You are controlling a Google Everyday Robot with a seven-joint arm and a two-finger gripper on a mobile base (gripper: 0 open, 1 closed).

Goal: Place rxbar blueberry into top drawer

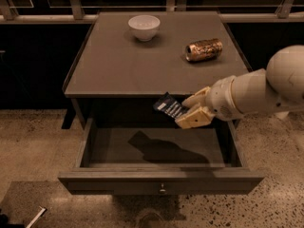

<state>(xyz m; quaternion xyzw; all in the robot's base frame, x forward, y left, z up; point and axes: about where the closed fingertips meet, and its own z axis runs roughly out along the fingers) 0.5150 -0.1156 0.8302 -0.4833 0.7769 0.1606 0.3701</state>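
Note:
Next, I let go of the rxbar blueberry, now tilted above the open drawer, near the middle of the open drawer's bottom (173, 149), just behind the front knob.
My gripper (186, 111) is shut on the rxbar blueberry (168, 107), a dark navy bar with white lettering. It holds the bar tilted in the air, in front of the cabinet's front edge and above the back right part of the open top drawer (161, 180). The drawer is pulled out; its floor shows only the arm's shadow. A small round knob (162, 190) sits at the middle of its front panel. My white arm comes in from the right.
On the cabinet top (118, 65) a white bowl (144, 27) stands at the back and a gold-brown can (204, 50) lies on its side at the right. A railing runs behind the cabinet. Speckled floor lies all around.

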